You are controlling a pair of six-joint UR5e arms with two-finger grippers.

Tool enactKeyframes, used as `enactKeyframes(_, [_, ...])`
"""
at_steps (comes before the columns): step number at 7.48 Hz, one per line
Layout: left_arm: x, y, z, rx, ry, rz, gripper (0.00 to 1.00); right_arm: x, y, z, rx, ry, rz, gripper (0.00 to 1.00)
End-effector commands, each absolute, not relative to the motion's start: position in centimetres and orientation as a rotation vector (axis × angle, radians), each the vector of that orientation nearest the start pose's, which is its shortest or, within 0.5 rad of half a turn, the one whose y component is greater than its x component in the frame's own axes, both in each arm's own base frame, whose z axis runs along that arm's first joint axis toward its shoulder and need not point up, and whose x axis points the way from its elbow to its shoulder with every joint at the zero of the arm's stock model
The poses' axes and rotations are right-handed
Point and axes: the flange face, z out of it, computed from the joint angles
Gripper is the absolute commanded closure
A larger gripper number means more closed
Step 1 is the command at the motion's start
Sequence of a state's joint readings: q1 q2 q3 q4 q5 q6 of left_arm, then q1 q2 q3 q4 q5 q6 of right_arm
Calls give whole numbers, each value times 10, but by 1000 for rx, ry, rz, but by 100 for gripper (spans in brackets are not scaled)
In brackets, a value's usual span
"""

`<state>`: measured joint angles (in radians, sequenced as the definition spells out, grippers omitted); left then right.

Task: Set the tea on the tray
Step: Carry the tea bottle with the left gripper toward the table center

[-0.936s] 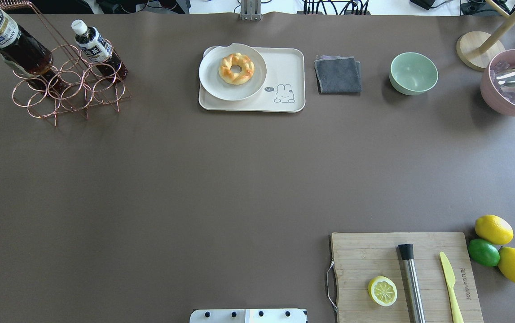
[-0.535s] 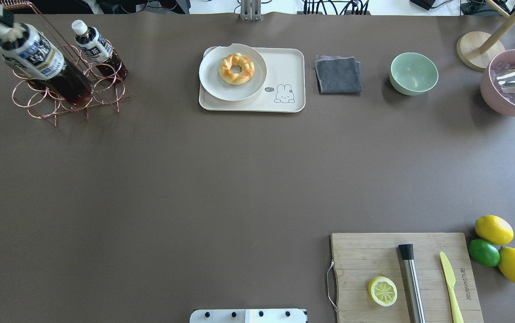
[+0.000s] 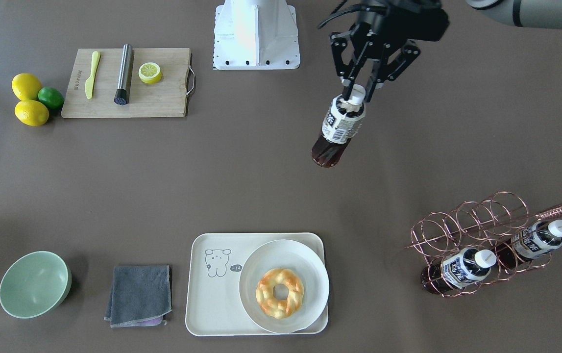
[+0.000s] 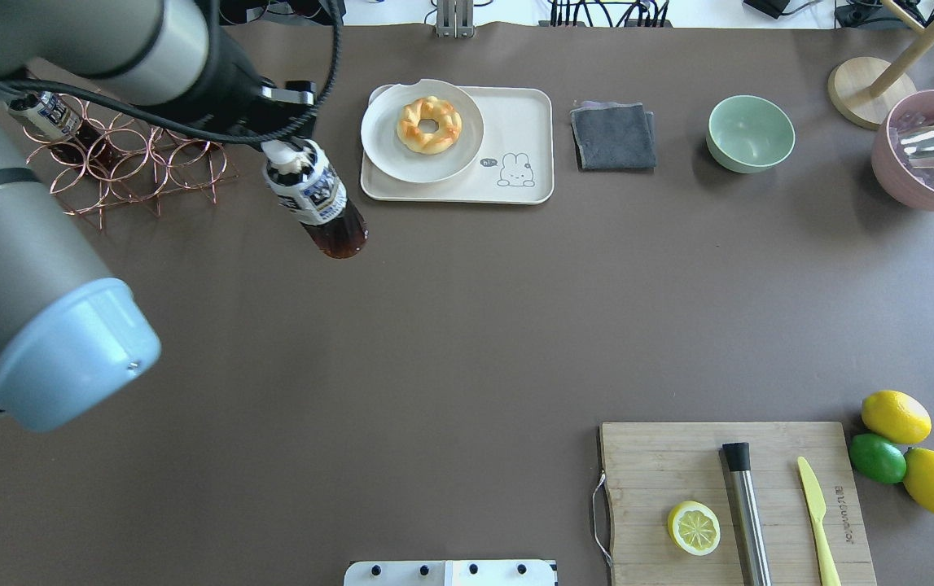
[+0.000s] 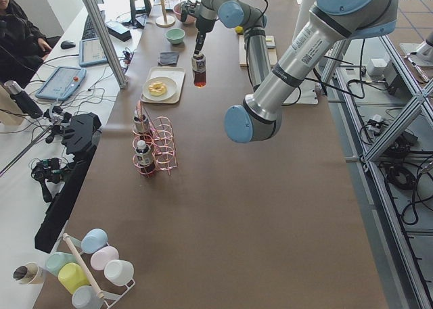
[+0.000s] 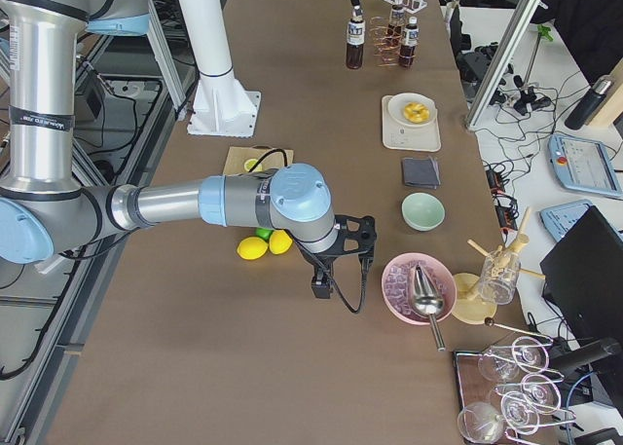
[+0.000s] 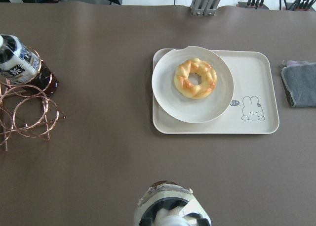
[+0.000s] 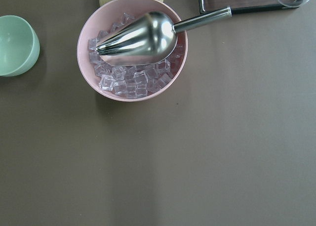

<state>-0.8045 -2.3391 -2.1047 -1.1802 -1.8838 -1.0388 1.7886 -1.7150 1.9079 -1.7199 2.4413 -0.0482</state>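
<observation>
The robot's left gripper should stand the tea bottle on the bare table point(image 3: 256, 146) between the white base plate and the tray.
My left gripper point(image 4: 287, 153) is shut on the white cap of a tea bottle point(image 4: 317, 202), which hangs tilted above the table just left of the tray. It also shows in the front view, gripper point(image 3: 355, 94) and bottle point(image 3: 339, 128), and at the bottom of the left wrist view point(image 7: 171, 210). The cream tray point(image 4: 519, 122) with the drawn animal lies at the far middle; it also shows in the front view point(image 3: 212, 304). My right gripper point(image 6: 322, 287) shows only in the right side view, near the ice bowl; I cannot tell its state.
A white plate point(image 4: 385, 155) with a doughnut point(image 4: 428, 124) fills the tray's left half. A copper wire rack point(image 3: 476, 220) holds two more tea bottles point(image 3: 462, 270). A grey cloth point(image 4: 613, 136), green bowl point(image 4: 750, 133), pink ice bowl point(image 4: 906, 183) and cutting board point(image 4: 654, 464) lie to the right.
The left arm has carried the tea bottle from above the rack at the far left rightward, close to the tray. Two bottles stay in the rack.
</observation>
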Motion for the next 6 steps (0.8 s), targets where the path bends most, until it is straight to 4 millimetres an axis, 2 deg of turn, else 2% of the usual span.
enactKeyframes(1, [409, -430, 16, 318, 827, -60, 100, 147, -402, 567, 158, -860, 138, 0])
enactKeyframes(4, [483, -401, 29, 306, 795, 23, 100, 147, -402, 568, 155, -861, 140, 0])
enactKeyframes(6, [501, -388, 31, 296, 819, 41, 100, 147, -401, 569, 152, -861, 141, 0])
